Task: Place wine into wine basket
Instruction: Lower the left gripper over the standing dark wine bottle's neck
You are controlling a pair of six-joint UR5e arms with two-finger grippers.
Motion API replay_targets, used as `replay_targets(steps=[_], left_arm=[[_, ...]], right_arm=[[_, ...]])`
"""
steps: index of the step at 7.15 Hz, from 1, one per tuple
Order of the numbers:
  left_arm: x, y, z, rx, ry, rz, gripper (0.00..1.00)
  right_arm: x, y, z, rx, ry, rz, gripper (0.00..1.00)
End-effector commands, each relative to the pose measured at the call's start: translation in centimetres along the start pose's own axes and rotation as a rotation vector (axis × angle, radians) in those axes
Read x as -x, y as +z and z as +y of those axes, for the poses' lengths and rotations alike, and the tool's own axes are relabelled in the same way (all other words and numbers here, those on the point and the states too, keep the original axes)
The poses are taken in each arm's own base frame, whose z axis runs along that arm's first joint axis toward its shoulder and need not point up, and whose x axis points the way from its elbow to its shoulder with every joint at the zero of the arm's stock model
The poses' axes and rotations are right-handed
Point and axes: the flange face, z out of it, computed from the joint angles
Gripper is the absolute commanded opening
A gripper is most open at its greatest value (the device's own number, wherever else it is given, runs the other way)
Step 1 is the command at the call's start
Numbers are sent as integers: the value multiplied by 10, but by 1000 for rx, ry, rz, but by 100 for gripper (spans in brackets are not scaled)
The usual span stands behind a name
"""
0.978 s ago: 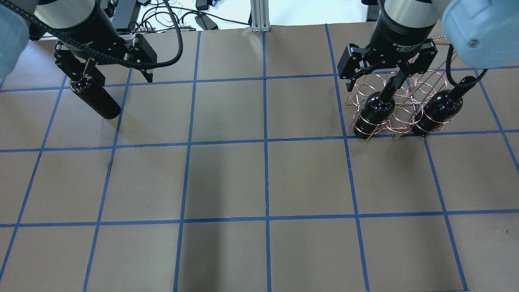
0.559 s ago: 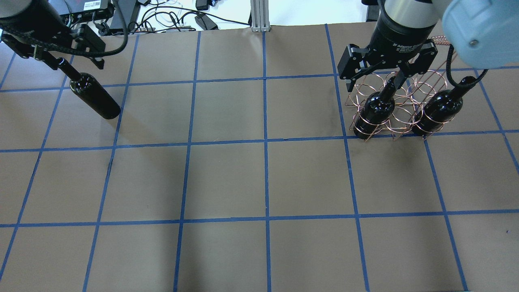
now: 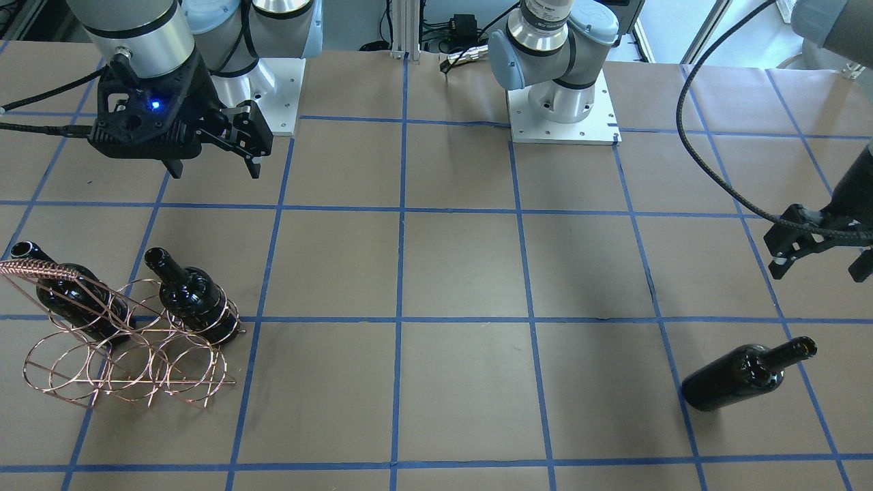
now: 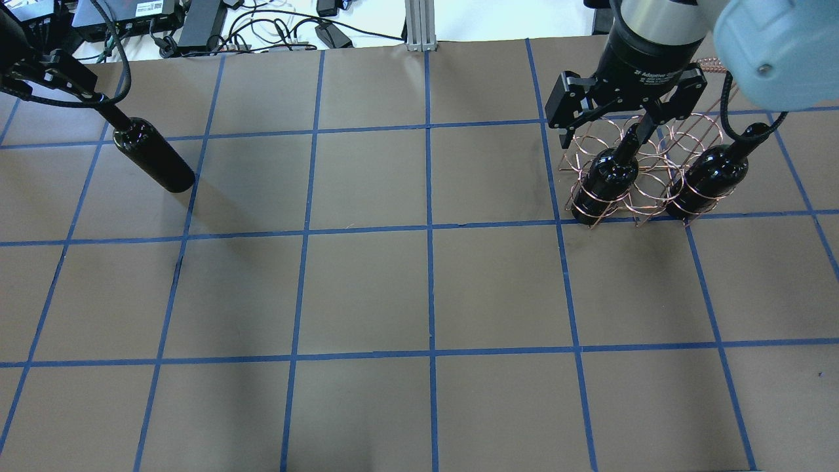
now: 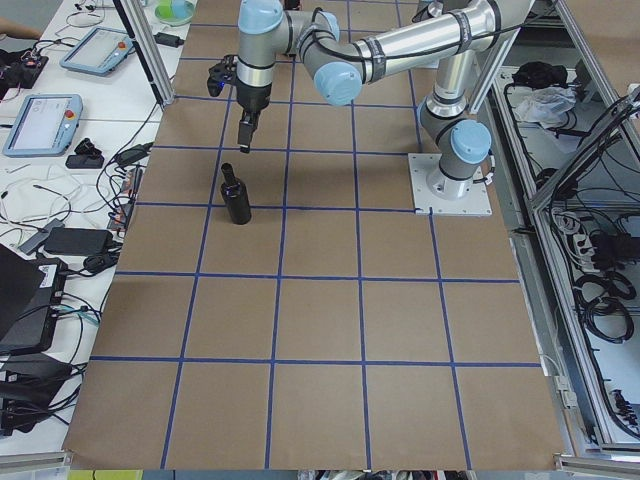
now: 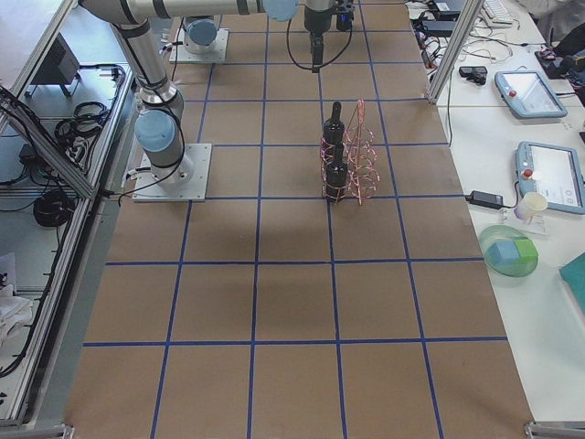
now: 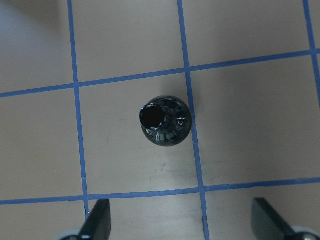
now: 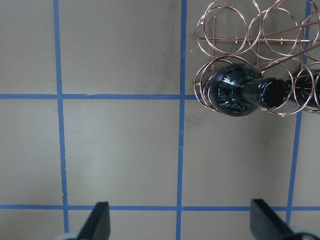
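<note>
Next, I move my left gripper to the neck (image 3: 788, 353) (image 7: 155, 120) of the lone wine bottle, away from the wine basket, and close it there.
One wine bottle (image 4: 154, 160), glossy near-black, stands alone and upright on the brown table at my left; it also shows in the front view (image 3: 743, 375) and from above in the left wrist view (image 7: 165, 120). My left gripper (image 3: 816, 273) is open and empty, raised above and behind it (image 7: 182, 225). The copper wire wine basket (image 4: 645, 147) stands at my right with two bottles (image 4: 606, 180) (image 4: 711, 174) in it. My right gripper (image 4: 626, 121) hangs open and empty above the basket (image 8: 240, 30), clear of the bottles.
Blue tape lines grid the brown table. Cables and devices (image 4: 262, 26) and an aluminium post (image 4: 419, 26) lie beyond its far edge. The arm bases (image 3: 563, 109) stand at the robot's side. A white table with tablets (image 5: 60, 110) runs along the far side.
My left gripper, open and raised higher than the lone bottle a second ago, has swung left toward the far-left corner. The bottle stays upright in place. The right arm has not moved.
</note>
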Motion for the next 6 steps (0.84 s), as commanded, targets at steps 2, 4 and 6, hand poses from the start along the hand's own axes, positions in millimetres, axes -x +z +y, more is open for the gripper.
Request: replay_targets(steps=[2,4,6], left_arm=[[40,64,-13,-58,-16,122,99],[42,85,-18,-54,-37,130,96],[35,94,-18,-32,-50,130,89]], right_arm=[[0,4,1,8,0,2,100],[0,4,1,8,0,2,100],[0,5,2,11,-2,4,100]])
